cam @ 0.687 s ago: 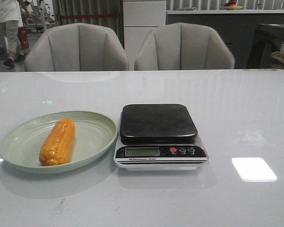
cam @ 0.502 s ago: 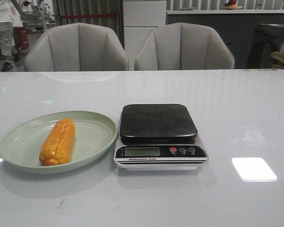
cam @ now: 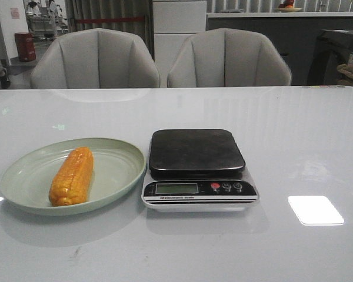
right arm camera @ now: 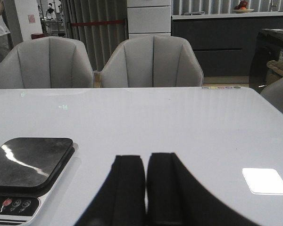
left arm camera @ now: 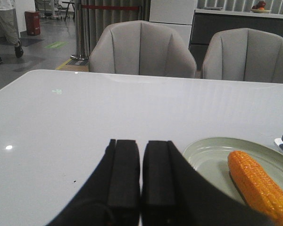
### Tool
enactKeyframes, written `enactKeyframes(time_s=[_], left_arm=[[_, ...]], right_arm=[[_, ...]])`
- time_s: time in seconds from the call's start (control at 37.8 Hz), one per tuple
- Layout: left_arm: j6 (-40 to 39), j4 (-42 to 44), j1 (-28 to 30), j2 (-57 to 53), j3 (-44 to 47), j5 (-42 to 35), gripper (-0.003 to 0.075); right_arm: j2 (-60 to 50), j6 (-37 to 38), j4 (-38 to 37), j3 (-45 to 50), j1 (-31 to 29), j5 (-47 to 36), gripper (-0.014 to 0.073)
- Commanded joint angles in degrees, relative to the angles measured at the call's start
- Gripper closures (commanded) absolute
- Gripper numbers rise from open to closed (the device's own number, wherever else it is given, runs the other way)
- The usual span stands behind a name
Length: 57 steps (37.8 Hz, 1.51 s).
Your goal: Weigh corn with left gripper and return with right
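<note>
My left gripper is to head next for the corn on the pale green plate. There it should close around the corn's middle [cam: 73, 175] [left arm camera: 258, 186].
The orange-yellow corn [cam: 72, 175] lies on a pale green plate [cam: 115, 155] at the table's left, next to a kitchen scale [cam: 197, 168] with a dark platform that has nothing on it. The corn also shows in the left wrist view [left arm camera: 259, 186], on the plate [left arm camera: 212, 153]. My left gripper [left arm camera: 141, 146] is shut and empty, low over the table to the left of the plate. My right gripper [right arm camera: 146, 159] is shut and empty, to the right of the scale [right arm camera: 30, 162]. Neither gripper shows in the front view.
Two grey chairs [cam: 94, 59] stand behind the table's far edge. A bright light reflection [cam: 315, 210] lies on the glossy white table at the right. A person stands far off in the background at the left [left arm camera: 4, 23].
The corn, plate and scale have not moved. A person walking in the far left background has moved almost out of the front view.
</note>
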Motion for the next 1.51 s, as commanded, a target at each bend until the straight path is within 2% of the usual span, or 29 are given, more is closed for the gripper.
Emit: enactKeyframes(time_s=[0.0,0.16,0.34,0.4,0.53,0.69,0.87,1.27,1.35,1.43,1.48], left_arm=[[-0.2,0.1,-0.3,-1.1,1.8,-4.8,0.0606],[-0.2,0.1,-0.3,-1.1,1.8,-5.8,0.0606],[0.4,2.5,-0.3,-1.1,1.1,-20.3,0.0606],[0.4,2.5,-0.3,-0.9,-0.2,-21.3,0.0606],[0.4,2.5,-0.3,2.0,-6.9,-15.4,0.0606],[-1.1,0.1,-0.5,9.6,-16.2,-4.1,0.0606],[-1.1,0.0,-1.0,16.9,-23.0,6.5,0.0606],[-1.1,-0.5,-1.0,21.0,-23.6,7.0,0.0599],[-1.1,0.8,-1.0,21.0,-24.1,7.7,0.0542],[-1.1,2.1,-1.0,21.2,-25.3,9.5,0.0427],[-1.1,2.1,-1.3,21.7,-26.2,10.8,0.0324]], right_arm=[[-1.2,-0.5,-0.6,0.6,-0.3,-4.9,0.0407],[-1.2,-0.5,-0.6,0.6,-0.3,-4.9,0.0407],[-1.2,-0.5,-0.6,0.6,-0.3,-4.9,0.0407],[-1.2,-0.5,-0.6,0.6,-0.3,-4.9,0.0407],[-1.2,-0.5,-0.6,0.6,-0.3,-4.9,0.0407],[-1.2,-0.5,-0.6,0.6,-0.3,-4.9,0.0407],[-1.2,-0.5,-0.6,0.6,-0.3,-4.9,0.0407],[-1.2,-0.5,-0.6,0.6,-0.3,-4.9,0.0407],[-1.2,-0.5,-0.6,0.6,-0.3,-4.9,0.0407],[-1.2,-0.5,-0.6,0.6,-0.3,-4.9,0.0407],[-1.2,-0.5,-0.6,0.6,-0.3,-4.9,0.0407]])
